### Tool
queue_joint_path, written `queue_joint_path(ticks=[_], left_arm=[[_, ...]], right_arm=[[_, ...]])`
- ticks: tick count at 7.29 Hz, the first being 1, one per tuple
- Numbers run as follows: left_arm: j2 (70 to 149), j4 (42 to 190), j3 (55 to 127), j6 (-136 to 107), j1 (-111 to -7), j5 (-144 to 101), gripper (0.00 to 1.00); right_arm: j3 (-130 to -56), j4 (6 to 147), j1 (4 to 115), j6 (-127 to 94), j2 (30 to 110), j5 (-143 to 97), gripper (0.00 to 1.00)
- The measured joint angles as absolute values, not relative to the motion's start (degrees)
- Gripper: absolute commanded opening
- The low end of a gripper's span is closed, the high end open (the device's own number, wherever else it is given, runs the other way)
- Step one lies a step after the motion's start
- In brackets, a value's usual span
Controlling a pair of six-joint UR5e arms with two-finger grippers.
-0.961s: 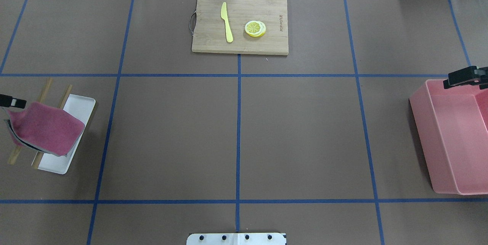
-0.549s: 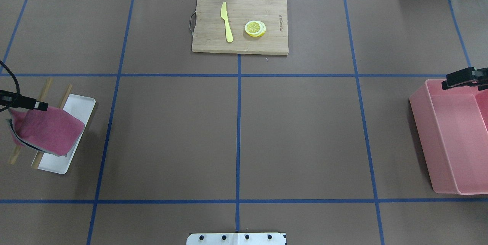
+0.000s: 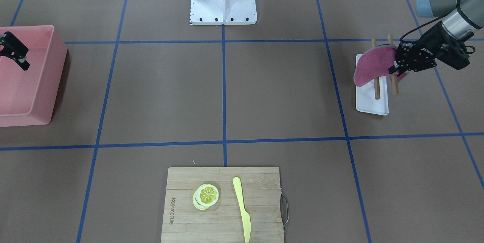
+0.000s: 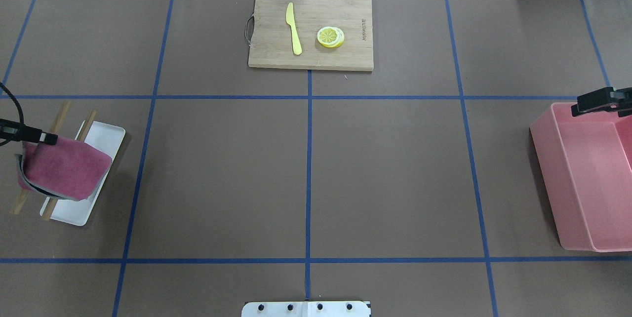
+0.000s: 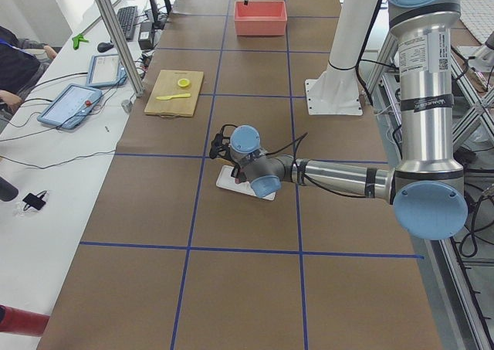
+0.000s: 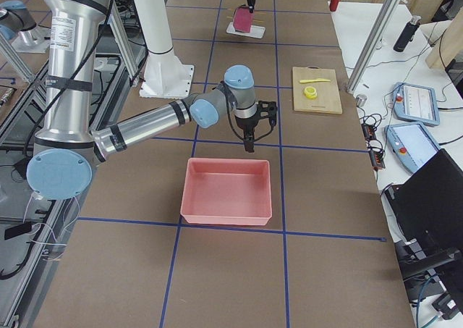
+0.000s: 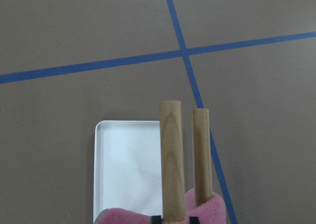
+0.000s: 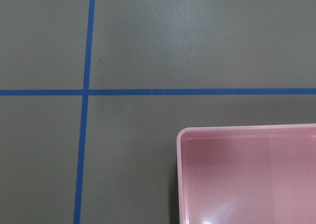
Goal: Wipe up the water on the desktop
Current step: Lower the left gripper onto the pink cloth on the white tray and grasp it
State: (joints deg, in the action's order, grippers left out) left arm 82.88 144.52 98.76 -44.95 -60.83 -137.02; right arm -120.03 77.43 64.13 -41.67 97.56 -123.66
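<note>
The wooden rod under the cloth is between my left gripper's fingers, so I should open them, rise a little and pinch only the cloth (image 3: 402,77) before I lift it.
The desktop (image 4: 385,174) is brown with blue tape lines; I see no water on it. A pink cloth (image 4: 64,171) hangs over two wooden rods (image 7: 170,155) above a white tray (image 4: 106,134) at the table's left end. My left gripper (image 3: 396,68) is shut on the cloth's upper edge; the cloth also shows in the front view (image 3: 372,65) and at the bottom of the left wrist view (image 7: 207,211). My right gripper (image 4: 578,107) hovers empty, fingers apart, over the far left corner of a pink bin (image 4: 548,169).
A bamboo cutting board (image 4: 340,58) with a yellow knife (image 4: 294,28) and lemon slices (image 4: 330,36) lies at the far centre. The robot's white base (image 3: 223,0) stands at the near centre edge. The bin fills the right end.
My left gripper moved in over the cloth's top edge. The cloth, rods and tray have shifted slightly. The right gripper has barely moved.
</note>
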Motion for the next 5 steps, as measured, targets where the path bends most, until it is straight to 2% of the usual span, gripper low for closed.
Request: queue_joint_path(ticks=[2, 5], left_arm=[[82.76, 144.60, 98.77, -44.92, -61.27, -137.02, 0.25], [82.79, 144.50, 98.65, -44.89, -61.95, -137.00, 0.55]], right_arm=[[-119.99, 77.49, 64.09, -41.66, 97.49, -123.66, 1.00], [-119.91, 77.58, 64.04, -41.66, 97.34, -123.64, 1.00]])
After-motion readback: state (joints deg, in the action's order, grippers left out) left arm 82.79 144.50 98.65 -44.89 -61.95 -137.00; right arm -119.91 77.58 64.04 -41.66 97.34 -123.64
